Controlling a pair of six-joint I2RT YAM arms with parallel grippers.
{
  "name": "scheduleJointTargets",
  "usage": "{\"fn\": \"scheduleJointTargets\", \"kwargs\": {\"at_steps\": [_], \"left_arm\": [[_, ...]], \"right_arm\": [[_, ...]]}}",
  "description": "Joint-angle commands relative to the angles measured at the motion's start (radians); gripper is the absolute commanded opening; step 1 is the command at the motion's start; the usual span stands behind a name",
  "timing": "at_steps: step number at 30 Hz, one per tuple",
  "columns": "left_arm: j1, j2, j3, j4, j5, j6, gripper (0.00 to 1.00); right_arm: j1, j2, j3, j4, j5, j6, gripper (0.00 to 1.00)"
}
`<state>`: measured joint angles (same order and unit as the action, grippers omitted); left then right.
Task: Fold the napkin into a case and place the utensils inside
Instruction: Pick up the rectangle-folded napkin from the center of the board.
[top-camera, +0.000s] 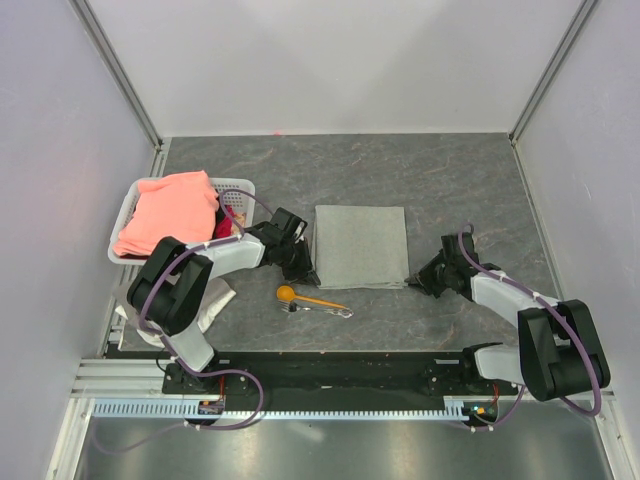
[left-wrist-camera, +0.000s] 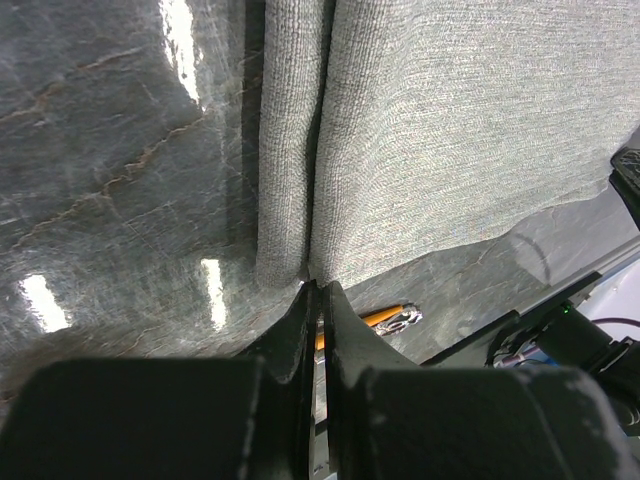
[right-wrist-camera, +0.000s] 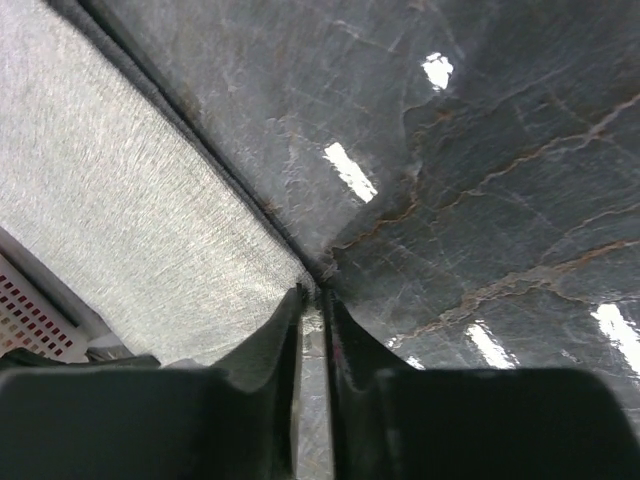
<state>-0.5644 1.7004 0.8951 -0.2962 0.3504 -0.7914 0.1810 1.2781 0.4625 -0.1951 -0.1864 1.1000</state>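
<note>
The top layer of the napkin reaches the near edge of the lower layer, so my left gripper should grasp the napkin's top corner (left-wrist-camera: 326, 268) and, with my right gripper, lay that top layer farther back.
The light grey napkin (top-camera: 360, 245) lies flat and square in the middle of the table. My left gripper (top-camera: 306, 273) is at its near-left corner, shut on the cloth's edge; in the left wrist view the jaws (left-wrist-camera: 318, 290) pinch the napkin (left-wrist-camera: 450, 130) beside a raised ridge. My right gripper (top-camera: 411, 277) sits at the near-right corner. There its fingertips (right-wrist-camera: 312, 297) stand a narrow gap apart right at the napkin (right-wrist-camera: 130, 210) corner, and whether they hold cloth is unclear. The orange spoon (top-camera: 300, 296) and silvery fork (top-camera: 338, 311) lie just in front of the napkin.
A white plastic basket (top-camera: 245, 186) with a salmon-pink cloth (top-camera: 170, 210) stands at the left. A whitish rag (top-camera: 215, 305) lies by the left arm's base. Walls close in the table on three sides.
</note>
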Motion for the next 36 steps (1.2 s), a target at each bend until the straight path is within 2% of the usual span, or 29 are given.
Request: {"fn": "scheduleJointTargets", "kwargs": {"at_steps": [1, 3, 5, 7, 10, 24, 26, 29, 30, 34, 36], "left_arm": [[-0.002, -0.047, 0.001, 0.025, 0.019, -0.005, 0.08], [-0.003, -0.059, -0.005, 0.026, 0.018, -0.005, 0.11], [-0.002, -0.07, -0.01, 0.026, 0.015, -0.009, 0.21], [-0.002, -0.084, -0.01, 0.025, 0.013, -0.012, 0.28], [-0.002, -0.085, -0.005, 0.026, 0.012, -0.012, 0.32], [-0.003, -0.013, 0.011, 0.023, 0.032, -0.003, 0.4], [-0.003, -0.004, 0.019, 0.025, 0.041, -0.002, 0.39], [-0.003, 0.002, 0.037, 0.028, 0.055, 0.0, 0.22], [-0.003, -0.008, 0.045, 0.028, 0.056, 0.0, 0.13], [0.001, -0.059, 0.071, 0.026, 0.047, 0.006, 0.02], [0.012, -0.073, 0.105, 0.026, 0.053, 0.001, 0.02]], "right_arm": [[0.002, 0.026, -0.038, -0.067, 0.051, -0.02, 0.13], [0.0, 0.018, -0.035, -0.067, 0.05, -0.029, 0.05], [0.002, 0.01, -0.032, -0.069, 0.048, -0.04, 0.01], [0.0, 0.009, -0.031, -0.069, 0.05, -0.048, 0.0], [0.002, 0.01, -0.024, -0.069, 0.05, -0.06, 0.0], [0.0, 0.033, -0.01, -0.056, 0.031, -0.075, 0.0], [0.0, 0.036, -0.01, -0.05, 0.025, -0.08, 0.0], [0.002, 0.038, -0.004, -0.043, 0.015, -0.109, 0.0], [0.0, 0.033, 0.001, -0.043, 0.008, -0.12, 0.0], [0.002, -0.028, 0.037, -0.043, -0.005, -0.186, 0.0], [0.0, -0.046, 0.062, -0.05, -0.007, -0.233, 0.0]]}}
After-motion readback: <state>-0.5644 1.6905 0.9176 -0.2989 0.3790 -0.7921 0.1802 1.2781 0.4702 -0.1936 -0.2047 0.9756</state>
